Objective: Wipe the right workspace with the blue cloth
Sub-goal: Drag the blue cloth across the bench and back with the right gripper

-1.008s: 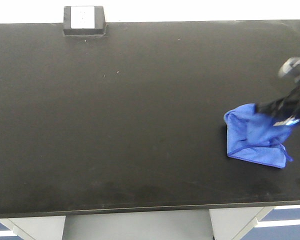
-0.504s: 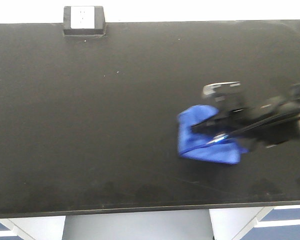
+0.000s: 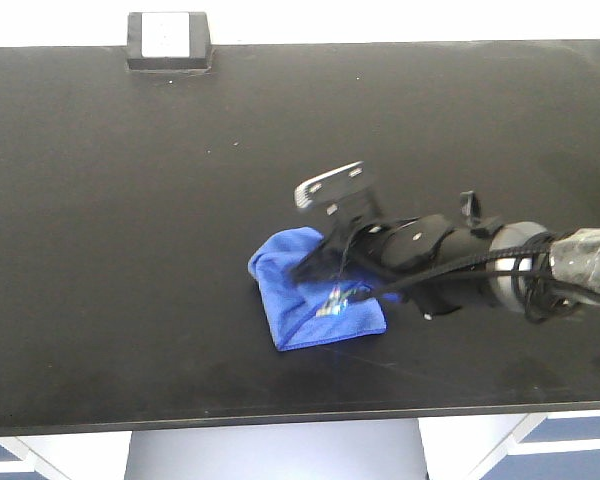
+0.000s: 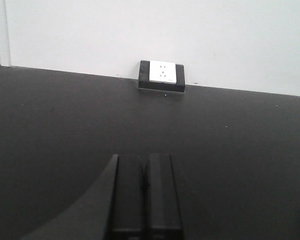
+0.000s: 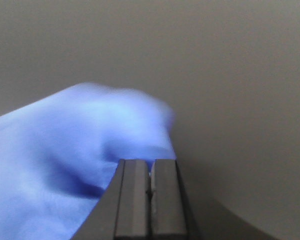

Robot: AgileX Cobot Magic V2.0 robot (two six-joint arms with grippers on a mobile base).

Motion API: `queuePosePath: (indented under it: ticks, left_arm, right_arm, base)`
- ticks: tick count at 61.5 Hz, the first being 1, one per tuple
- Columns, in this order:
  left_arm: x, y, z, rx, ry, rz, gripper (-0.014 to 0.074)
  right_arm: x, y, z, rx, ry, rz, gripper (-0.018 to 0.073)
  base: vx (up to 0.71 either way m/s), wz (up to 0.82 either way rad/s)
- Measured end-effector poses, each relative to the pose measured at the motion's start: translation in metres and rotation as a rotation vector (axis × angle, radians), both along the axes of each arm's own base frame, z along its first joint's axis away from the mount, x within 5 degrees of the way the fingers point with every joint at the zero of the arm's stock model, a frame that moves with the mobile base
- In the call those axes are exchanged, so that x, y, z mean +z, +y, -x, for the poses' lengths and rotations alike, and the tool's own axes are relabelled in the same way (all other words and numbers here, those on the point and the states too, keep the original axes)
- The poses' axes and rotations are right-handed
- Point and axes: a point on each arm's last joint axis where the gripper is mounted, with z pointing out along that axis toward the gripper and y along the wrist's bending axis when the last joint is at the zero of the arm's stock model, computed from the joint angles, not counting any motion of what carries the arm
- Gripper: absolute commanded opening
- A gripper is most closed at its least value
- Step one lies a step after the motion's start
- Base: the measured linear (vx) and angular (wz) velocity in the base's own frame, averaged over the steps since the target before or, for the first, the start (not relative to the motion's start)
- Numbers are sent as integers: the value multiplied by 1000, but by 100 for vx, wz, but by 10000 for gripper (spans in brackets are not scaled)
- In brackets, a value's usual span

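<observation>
My right gripper is going to let go of the blue cloth on the black tabletop [image 3: 387, 232] under its own wrist, farther from the front edge.
The blue cloth [image 3: 305, 295] lies crumpled on the black tabletop [image 3: 130, 250], just right of centre. My right gripper [image 3: 325, 280] reaches in from the right, low over the table, and is shut on the cloth's right part. In the right wrist view the cloth [image 5: 65, 160] fills the left half and a thin bit of it is pinched between the closed fingers of the gripper [image 5: 151, 165]. My left gripper [image 4: 145, 160] is shut and empty above bare black tabletop; it is out of the front view.
A black box with a white power socket [image 3: 167, 40] stands at the table's back edge on the left; it also shows in the left wrist view [image 4: 162, 75] against the white wall. The table's front edge [image 3: 300, 415] runs along the bottom.
My right gripper has dragged the blue cloth leftward across the table, from the far right edge to just right of centre. The arm now stretches well into view.
</observation>
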Motion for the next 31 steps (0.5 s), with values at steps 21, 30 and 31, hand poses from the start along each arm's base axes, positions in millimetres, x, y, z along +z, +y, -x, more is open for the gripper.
queuePosePath:
  ticks: [21,30,31]
  left_arm:
    - [0,0,0,0,0,0,-6]
    - [0,0,0,0,0,0,-6]
    - [0,0,0,0,0,0,-6]
  right_arm:
    - [5,-114,-44,-346,-77,283,10]
    - [1,-175,-51,-475,9,283,10]
    - [0,-180,-51,-488,19,271,10]
  base:
    - [0,0]
    - [0,0]
    - [0,0]
